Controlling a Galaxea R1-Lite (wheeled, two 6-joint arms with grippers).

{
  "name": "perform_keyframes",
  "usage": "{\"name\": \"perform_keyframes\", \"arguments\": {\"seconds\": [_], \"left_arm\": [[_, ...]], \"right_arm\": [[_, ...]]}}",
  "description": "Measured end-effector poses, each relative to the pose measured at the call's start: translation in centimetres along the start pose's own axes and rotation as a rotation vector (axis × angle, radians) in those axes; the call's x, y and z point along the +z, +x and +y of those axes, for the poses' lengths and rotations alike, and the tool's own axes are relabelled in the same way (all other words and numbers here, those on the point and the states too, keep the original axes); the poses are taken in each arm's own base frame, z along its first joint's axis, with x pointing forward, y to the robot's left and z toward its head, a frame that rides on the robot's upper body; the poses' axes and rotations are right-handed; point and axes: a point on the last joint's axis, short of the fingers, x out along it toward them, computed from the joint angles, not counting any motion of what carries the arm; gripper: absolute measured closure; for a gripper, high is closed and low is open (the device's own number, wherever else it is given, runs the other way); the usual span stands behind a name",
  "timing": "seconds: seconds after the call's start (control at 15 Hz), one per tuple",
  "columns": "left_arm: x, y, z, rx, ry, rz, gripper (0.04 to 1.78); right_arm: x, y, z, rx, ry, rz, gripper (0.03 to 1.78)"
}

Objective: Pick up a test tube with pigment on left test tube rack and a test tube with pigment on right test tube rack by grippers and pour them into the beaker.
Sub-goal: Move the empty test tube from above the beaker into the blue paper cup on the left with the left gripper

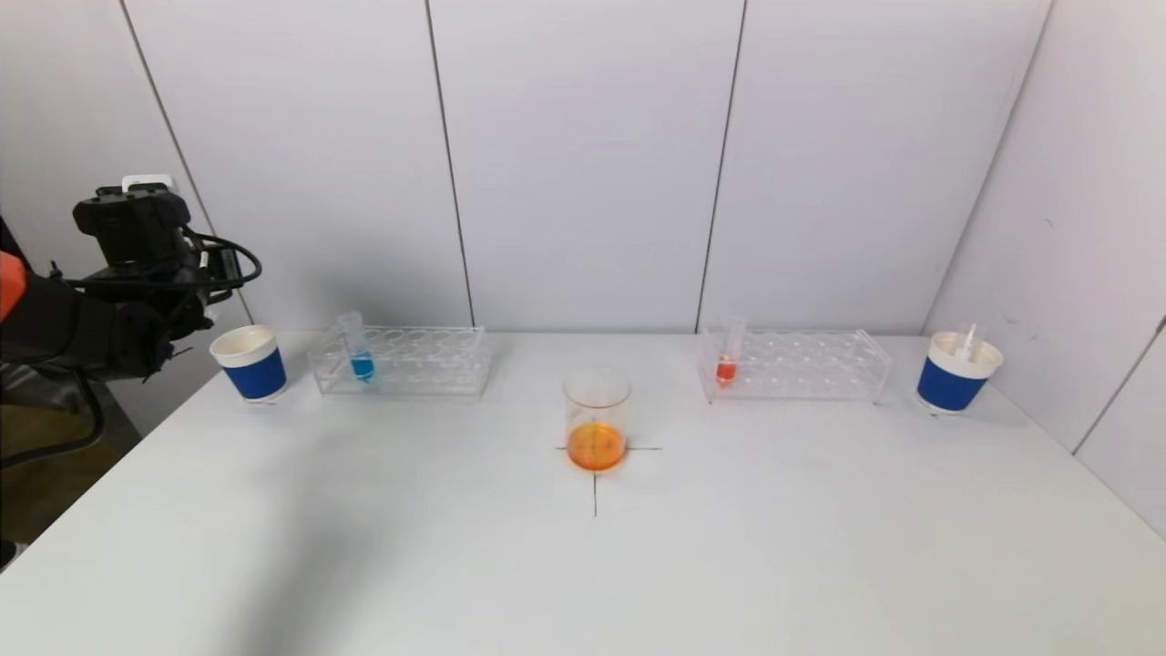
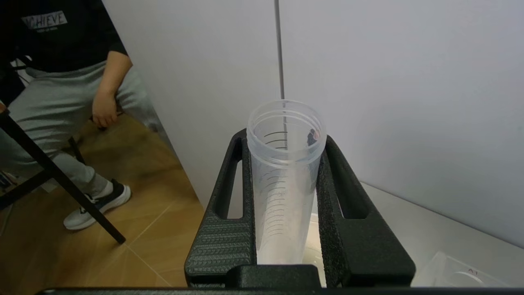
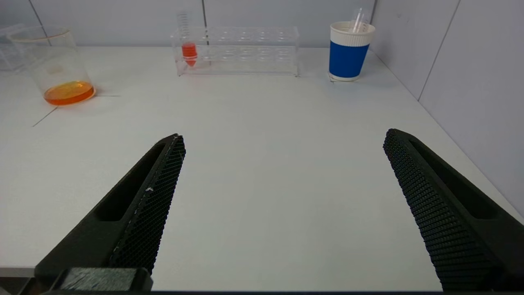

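Next, my left gripper lets go of the empty test tube inside the blue-sleeved paper cup (image 1: pixel 247 348) (image 2: pixel 313 248) next to the blue pigment's rack.
My left gripper (image 2: pixel 284 139) is shut on an empty clear test tube (image 2: pixel 278 196), held upright off the table's far left corner, over a white cup rim (image 2: pixel 314 246). The left arm (image 1: pixel 109 319) shows at the head view's left edge. A tube with blue pigment (image 1: pixel 357 351) stands in the left test tube rack (image 1: pixel 428 360). A tube with red pigment (image 1: pixel 729 355) stands in the right test tube rack (image 1: pixel 802 364). The beaker (image 1: pixel 597 419) at the centre holds orange liquid. My right gripper (image 3: pixel 282 139) is open and low over the bare table, well short of the right rack (image 3: pixel 245 49).
A blue-sleeved paper cup (image 1: pixel 250 364) stands left of the left rack. Another cup (image 1: pixel 956 372), right of the right rack, holds an empty tube. Walls close the back and right. A seated person (image 2: pixel 82 82) is beyond the table's left edge.
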Motion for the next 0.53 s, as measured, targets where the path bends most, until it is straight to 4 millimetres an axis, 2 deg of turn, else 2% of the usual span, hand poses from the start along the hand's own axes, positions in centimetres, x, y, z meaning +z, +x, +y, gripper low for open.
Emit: {"name": "perform_keyframes", "arguments": {"seconds": [0.53], "left_arm": [[-3.5,2.4,-1.2,-0.049,-0.002,0.043,1.38]], "right_arm": [[0.0,0.0,0.0,0.000,0.000,0.000,0.05]]}}
